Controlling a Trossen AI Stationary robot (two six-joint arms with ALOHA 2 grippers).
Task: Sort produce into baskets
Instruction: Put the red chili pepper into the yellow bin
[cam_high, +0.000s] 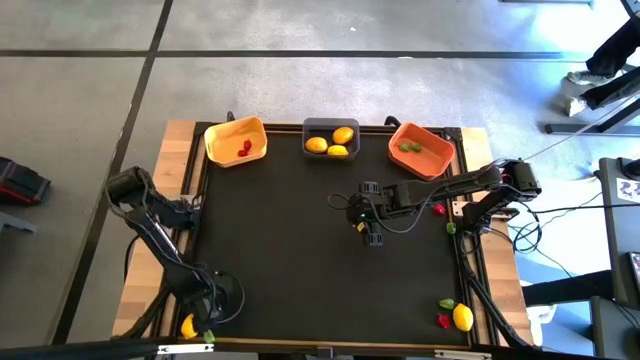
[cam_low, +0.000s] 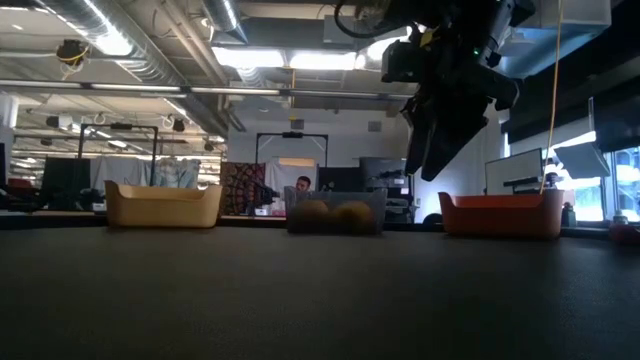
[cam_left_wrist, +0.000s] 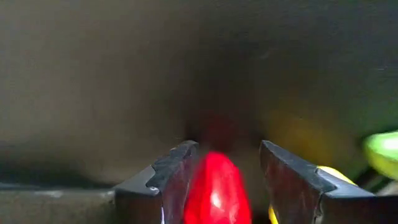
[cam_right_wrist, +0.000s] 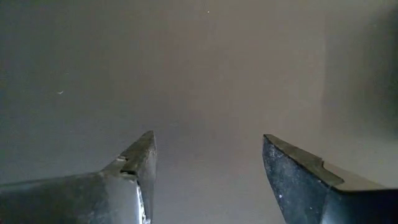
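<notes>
The red piece's narrow end barely reaches the fingertips of my left gripper, so next I open it, move toward the mat's near edge, and grip the red piece's middle (cam_left_wrist: 217, 206).
My left gripper (cam_left_wrist: 227, 149) is at the mat's near left corner, pointing down, open, with a small red piece (cam_left_wrist: 214, 186) between its fingers. A yellow piece (cam_high: 188, 326) and a green piece (cam_high: 208, 335) lie right beside it. My right gripper (cam_high: 365, 215) hangs open above the middle of the mat, with nothing between its fingers (cam_right_wrist: 208, 149). Along the far edge stand three baskets. The yellow-orange one (cam_high: 236, 140) holds red pieces, the dark grey one (cam_high: 331, 138) holds yellow fruits, and the orange one (cam_high: 421, 150) holds green pieces. My left gripper's fingers stand on either side of the red piece (cam_left_wrist: 205, 180), coming from above. One finger (cam_left_wrist: 171, 171) shows close against the piece and a gap shows at the other. Whether either finger touches it, I cannot tell.
A red piece (cam_high: 439, 209) and a green piece (cam_high: 451, 228) lie at the mat's right edge. At the near right corner lie a green piece (cam_high: 446, 303), a red one (cam_high: 444, 320) and a yellow fruit (cam_high: 462, 317). The black mat (cam_high: 300, 270) is bare between them.
</notes>
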